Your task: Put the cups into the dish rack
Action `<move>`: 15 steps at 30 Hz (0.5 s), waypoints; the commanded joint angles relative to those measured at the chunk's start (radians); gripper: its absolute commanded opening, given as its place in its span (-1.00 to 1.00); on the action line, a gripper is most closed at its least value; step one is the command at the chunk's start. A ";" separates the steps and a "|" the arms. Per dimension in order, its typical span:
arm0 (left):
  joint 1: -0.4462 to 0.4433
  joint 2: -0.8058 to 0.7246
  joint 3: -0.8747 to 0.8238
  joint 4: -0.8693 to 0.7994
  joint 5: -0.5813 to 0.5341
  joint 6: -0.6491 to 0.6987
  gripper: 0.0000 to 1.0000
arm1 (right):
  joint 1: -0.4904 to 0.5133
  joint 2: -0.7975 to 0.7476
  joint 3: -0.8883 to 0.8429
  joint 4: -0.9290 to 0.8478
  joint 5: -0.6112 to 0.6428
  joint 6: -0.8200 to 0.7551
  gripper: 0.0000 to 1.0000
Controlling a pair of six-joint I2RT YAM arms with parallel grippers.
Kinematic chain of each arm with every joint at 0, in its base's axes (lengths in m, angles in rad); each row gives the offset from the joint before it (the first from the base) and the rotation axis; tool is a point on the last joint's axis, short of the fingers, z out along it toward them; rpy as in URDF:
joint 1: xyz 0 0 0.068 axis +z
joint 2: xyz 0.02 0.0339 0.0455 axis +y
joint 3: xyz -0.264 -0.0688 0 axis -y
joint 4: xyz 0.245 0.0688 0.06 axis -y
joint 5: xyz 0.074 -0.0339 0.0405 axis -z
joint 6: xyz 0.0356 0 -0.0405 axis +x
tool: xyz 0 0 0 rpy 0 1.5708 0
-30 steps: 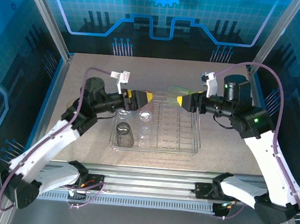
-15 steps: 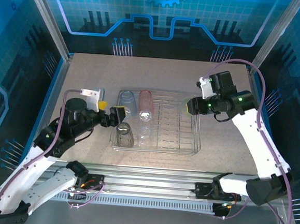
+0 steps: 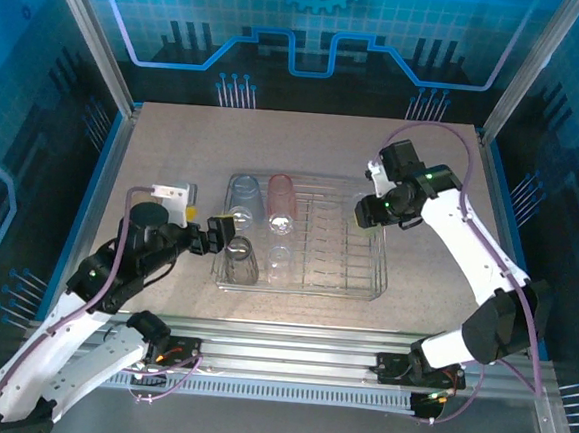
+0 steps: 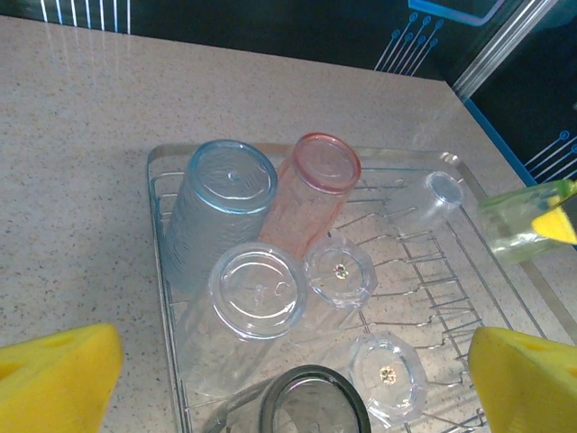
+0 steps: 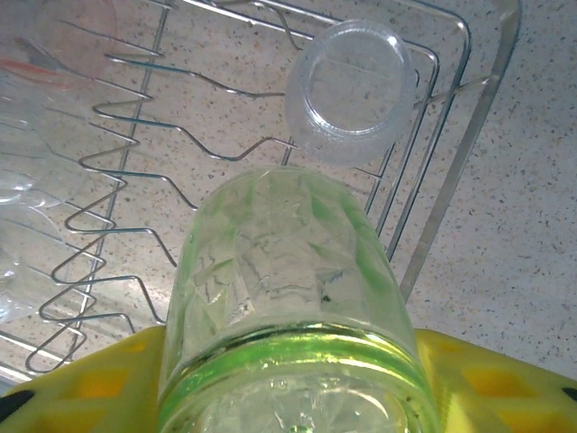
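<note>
The robot's right gripper will release the yellow-green cup on the rack's bare pegs [image 3: 363, 239] [image 5: 322, 206] just in front of the lone clear cup. The yellow-green cup hangs above the rack now.
The dish rack [image 3: 300, 291] lies mid-table. Its left end holds a pale blue cup [image 4: 227, 197], a pink cup [image 4: 314, 185], a clear cup [image 4: 255, 294] and a smoky grey cup [image 4: 313, 408], beside two small faceted clear cups [image 4: 340, 271]. Another small clear cup [image 5: 352, 88] lies in the rack's far right corner. My right gripper [image 3: 363, 214] hangs over the rack's right end, shut on a yellow-green cup [image 5: 287, 289] whose mouth points down at the wires. My left gripper [image 3: 222, 234] stands open at the rack's left edge, its yellow fingers [image 4: 56, 374] wide apart with nothing between them.
The rack's right half is mostly bare tines [image 5: 135, 180]. Speckled tabletop [image 3: 175, 147] surrounds the rack. Metal frame posts and blue panels [image 3: 92, 51] wall the table on three sides.
My left arm has drawn back from over the rack toward the near left, still open. My right arm has swung the yellow-green cup from level to pointing down over the rack's right end.
</note>
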 commanded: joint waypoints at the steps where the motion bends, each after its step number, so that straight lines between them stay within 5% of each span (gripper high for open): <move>1: 0.005 -0.033 -0.020 -0.002 -0.032 0.014 0.99 | 0.017 0.028 -0.024 0.031 0.013 -0.010 -0.89; 15: 0.005 -0.142 -0.054 -0.015 -0.163 -0.006 0.99 | 0.061 0.096 -0.109 0.133 0.089 -0.007 -0.88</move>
